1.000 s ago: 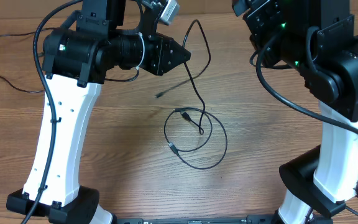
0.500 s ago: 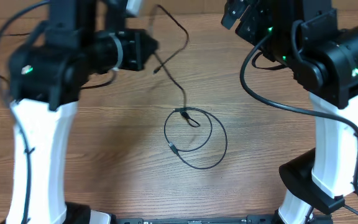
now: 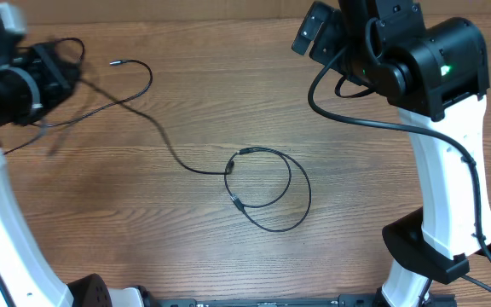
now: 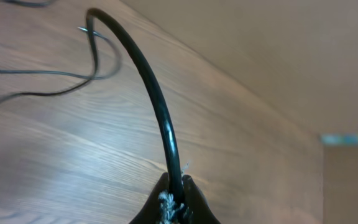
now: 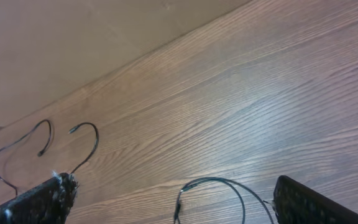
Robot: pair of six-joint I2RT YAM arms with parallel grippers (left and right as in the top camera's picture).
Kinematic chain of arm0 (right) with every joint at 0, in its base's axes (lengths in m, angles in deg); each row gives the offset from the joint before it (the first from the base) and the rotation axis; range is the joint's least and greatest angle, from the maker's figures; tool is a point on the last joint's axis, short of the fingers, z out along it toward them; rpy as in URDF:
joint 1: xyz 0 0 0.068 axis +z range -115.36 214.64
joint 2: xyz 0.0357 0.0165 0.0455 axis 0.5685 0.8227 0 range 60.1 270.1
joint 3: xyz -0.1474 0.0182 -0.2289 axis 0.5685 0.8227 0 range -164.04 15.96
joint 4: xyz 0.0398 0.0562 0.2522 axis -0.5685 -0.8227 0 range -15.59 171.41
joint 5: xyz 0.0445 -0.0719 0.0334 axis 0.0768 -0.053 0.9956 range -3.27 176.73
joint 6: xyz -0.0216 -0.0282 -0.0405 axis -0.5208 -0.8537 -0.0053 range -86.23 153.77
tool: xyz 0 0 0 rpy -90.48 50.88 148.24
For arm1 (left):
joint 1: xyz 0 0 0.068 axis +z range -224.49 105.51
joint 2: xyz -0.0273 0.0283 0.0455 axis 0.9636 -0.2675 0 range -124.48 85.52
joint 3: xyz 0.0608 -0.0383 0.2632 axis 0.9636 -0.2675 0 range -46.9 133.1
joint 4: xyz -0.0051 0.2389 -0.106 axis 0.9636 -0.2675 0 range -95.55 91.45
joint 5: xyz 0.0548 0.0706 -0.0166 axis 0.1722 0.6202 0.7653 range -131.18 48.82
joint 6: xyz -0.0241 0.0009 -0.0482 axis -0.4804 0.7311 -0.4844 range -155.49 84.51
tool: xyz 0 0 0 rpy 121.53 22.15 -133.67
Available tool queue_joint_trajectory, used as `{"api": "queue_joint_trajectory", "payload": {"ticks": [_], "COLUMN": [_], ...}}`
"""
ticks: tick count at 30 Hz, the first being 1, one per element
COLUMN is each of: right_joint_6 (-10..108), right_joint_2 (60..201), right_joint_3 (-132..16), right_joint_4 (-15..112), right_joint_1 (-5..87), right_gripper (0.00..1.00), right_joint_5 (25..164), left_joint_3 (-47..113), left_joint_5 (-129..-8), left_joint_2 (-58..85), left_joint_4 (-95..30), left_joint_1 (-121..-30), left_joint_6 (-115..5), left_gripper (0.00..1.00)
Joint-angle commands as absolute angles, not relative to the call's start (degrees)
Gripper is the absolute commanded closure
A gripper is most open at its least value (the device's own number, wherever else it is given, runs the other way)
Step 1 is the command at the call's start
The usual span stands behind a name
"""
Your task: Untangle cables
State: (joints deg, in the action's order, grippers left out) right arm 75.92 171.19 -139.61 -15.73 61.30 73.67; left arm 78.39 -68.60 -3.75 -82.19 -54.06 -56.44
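My left gripper should release the black cable on the bare wood point(image 3: 96, 153) between the cable's metal-tipped plug and the near edge of the table.
Thin black cables lie on the wooden table. One of them forms a coiled loop point(image 3: 301, 192) at the centre, with small plugs on its left side; the loop also shows in the right wrist view point(image 5: 216, 182). Another cable point(image 3: 162, 141) stretches from the loop up to the far left, a third cable's metal-tipped plug point(image 3: 114, 61) lying free behind it. My left gripper point(image 3: 54, 72) is at the far left, shut on this cable point(image 4: 160, 112), which arcs up from the jaws point(image 4: 176, 190). My right gripper point(image 5: 173, 193) is open and empty, above the table behind the loop.
The right arm's white column and base point(image 3: 437, 230) stand right of the loop, with thick black wiring point(image 3: 356, 115) hanging beside them. The left arm's white link point(image 3: 7, 230) runs along the left edge. A tan wall point(image 5: 73, 50) borders the table's far edge.
My left arm has swung far to the left with one cable in its jaws, drawing that cable out of the loop and across the table. The right arm has shifted slightly left.
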Motion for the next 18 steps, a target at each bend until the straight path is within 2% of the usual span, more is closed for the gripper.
{"api": "queue_joint_trajectory", "payload": {"ticks": [1,8,14,18], "right_joint_6": [75.5,75.5,75.5,75.5], "right_joint_2": [171.0,171.0,171.0,171.0], "right_joint_3": [-139.2,-139.2,-139.2,-139.2], "right_joint_4": [-15.6,-15.6,-15.6,-15.6], "right_joint_1": [61.3,61.3,61.3,61.3], "right_gripper": [0.00,0.00,0.00,0.00], "right_joint_5": [72.8,72.8,72.8,72.8], "left_joint_3": [79.2,79.2,79.2,79.2], "left_joint_5": [-69.5,-69.3,-70.6,-75.9], "left_joint_2": [-3.6,-5.4,-7.9,-11.4], "left_joint_4": [-82.4,-82.3,-78.9,-82.5], "left_joint_1": [-48.1,-38.7,-32.7,-29.1], "left_joint_6": [-56.9,-57.0,-64.3,-68.0], "left_gripper": [0.96,0.96,0.96,0.96]}}
